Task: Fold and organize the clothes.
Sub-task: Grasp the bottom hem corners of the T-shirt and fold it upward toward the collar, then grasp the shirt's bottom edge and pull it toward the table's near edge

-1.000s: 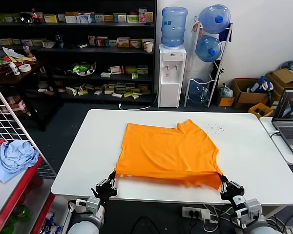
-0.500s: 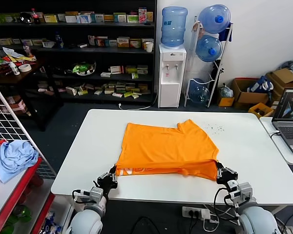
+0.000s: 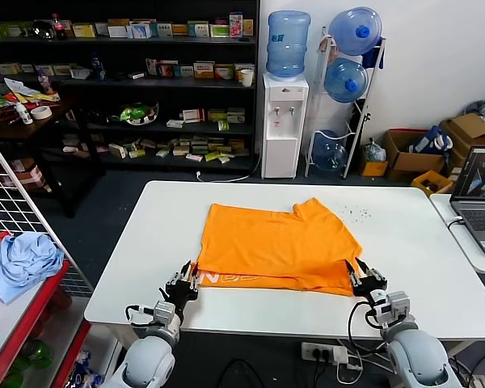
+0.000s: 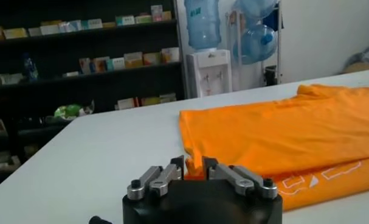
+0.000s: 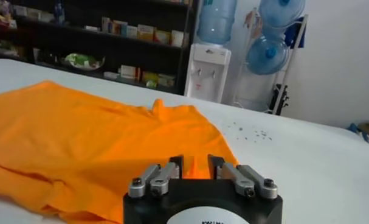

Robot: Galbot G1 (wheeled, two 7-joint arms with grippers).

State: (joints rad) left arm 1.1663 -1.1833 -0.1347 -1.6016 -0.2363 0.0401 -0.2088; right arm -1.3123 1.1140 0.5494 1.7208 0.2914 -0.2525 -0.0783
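Next, I grab the lettered piece's near corner (image 3: pixel 201 283) with my left gripper and pull it closer, since the T-shirt's upper layer stops short of that cloth piece's near edge.
The clothes, one bright orange T-shirt (image 3: pixel 279 242), lie flat on the white table (image 3: pixel 145 242). The near hem is turned over onto the shirt, and pale lettering (image 3: pixel 234 280) shows along the strip of the lower layer that sticks out from under it. My left gripper (image 3: pixel 183 283) sits at the shirt's near left corner. In the left wrist view the left gripper (image 4: pixel 193 163) is open, with a ridge of the orange T-shirt (image 4: pixel 281 128) between the parted fingers. My right gripper (image 3: pixel 364 279) is at the near right corner. The right wrist view shows the right gripper (image 5: pixel 195 161) open over the T-shirt's (image 5: pixel 81 134) edge.
A light blue cloth bundle (image 3: pixel 20 259) rests on the red rack at far left, beside a wire grid. A laptop (image 3: pixel 481 194) stands on a side table at right. Behind the table are a water dispenser (image 3: pixel 284 121) and dark shelves (image 3: pixel 145 81). Small specks (image 3: pixel 356 214) dot the table.
Both grippers carried the near hem away from the table's front edge and laid it over the shirt. Their jaws were shut on the cloth and now stand apart.
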